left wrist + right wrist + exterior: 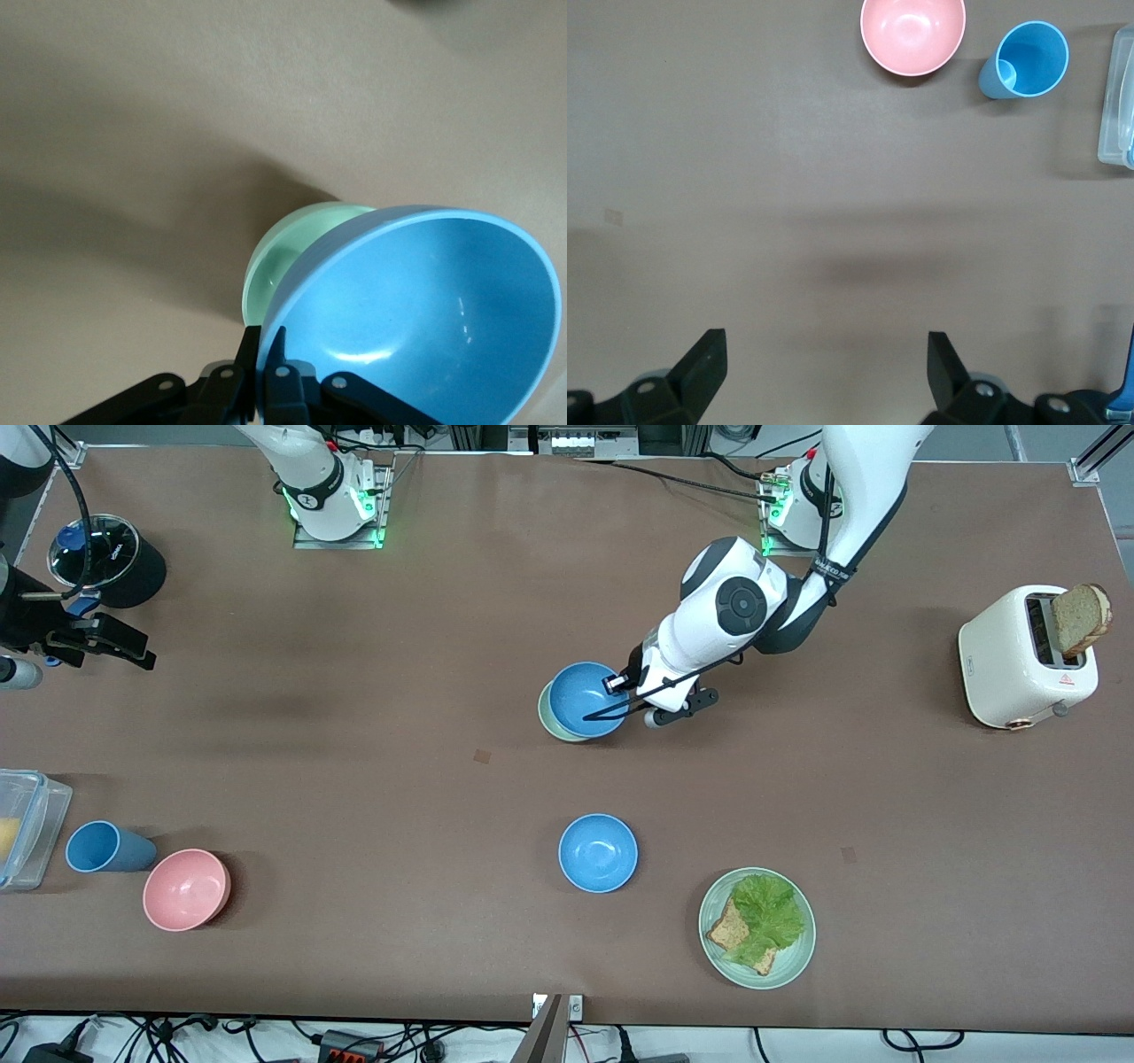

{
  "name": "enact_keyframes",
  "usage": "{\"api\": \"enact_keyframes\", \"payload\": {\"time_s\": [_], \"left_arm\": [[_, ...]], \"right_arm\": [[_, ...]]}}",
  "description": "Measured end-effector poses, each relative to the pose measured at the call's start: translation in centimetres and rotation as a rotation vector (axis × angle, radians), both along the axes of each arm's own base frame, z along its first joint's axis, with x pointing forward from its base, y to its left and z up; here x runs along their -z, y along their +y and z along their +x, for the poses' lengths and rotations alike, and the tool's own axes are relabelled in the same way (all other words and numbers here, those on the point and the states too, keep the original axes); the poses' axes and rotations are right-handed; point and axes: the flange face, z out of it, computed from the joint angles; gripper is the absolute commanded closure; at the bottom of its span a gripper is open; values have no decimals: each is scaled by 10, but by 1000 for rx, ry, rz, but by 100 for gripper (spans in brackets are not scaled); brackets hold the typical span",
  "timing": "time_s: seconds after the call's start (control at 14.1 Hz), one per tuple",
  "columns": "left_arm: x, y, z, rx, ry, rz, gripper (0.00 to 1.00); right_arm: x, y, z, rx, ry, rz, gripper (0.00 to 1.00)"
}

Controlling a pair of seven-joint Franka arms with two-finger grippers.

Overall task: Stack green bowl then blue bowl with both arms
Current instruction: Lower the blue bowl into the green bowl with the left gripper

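Observation:
Next, I let go of the blue bowl with my left gripper down inside the green bowl (578, 705) (332, 288) at the middle of the table.
The green bowl (549, 718) stands at the table's middle, mostly covered by a blue bowl (584, 698). My left gripper (622, 688) is shut on that blue bowl's rim, one finger inside and one outside. The left wrist view shows the blue bowl (425, 310) tilted over the green bowl (282, 266), with my left gripper (264, 341) pinching the rim; I cannot tell whether the bowls touch. A second blue bowl (598, 852) sits alone, nearer the front camera. My right gripper (124, 648) waits open and empty over the right arm's end of the table, also in its wrist view (824, 354).
A pale green plate (797, 952) with lettuce and toast lies near the front edge. A white toaster (1019, 660) with bread stands at the left arm's end. A pink bowl (186, 888), blue cup (99, 847), clear container (27, 828) and a black lidded pot (111, 560) are at the right arm's end.

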Motion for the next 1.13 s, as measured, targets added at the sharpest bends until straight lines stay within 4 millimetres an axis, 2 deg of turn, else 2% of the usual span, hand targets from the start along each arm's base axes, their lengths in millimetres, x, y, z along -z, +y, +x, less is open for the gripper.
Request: {"api": "enact_keyframes", "payload": {"time_s": [1.13], "left_arm": [[28,-15,-13,36,-19,35,99]], "right_arm": [[-1,3,0,-5,-3,0,0]]}}
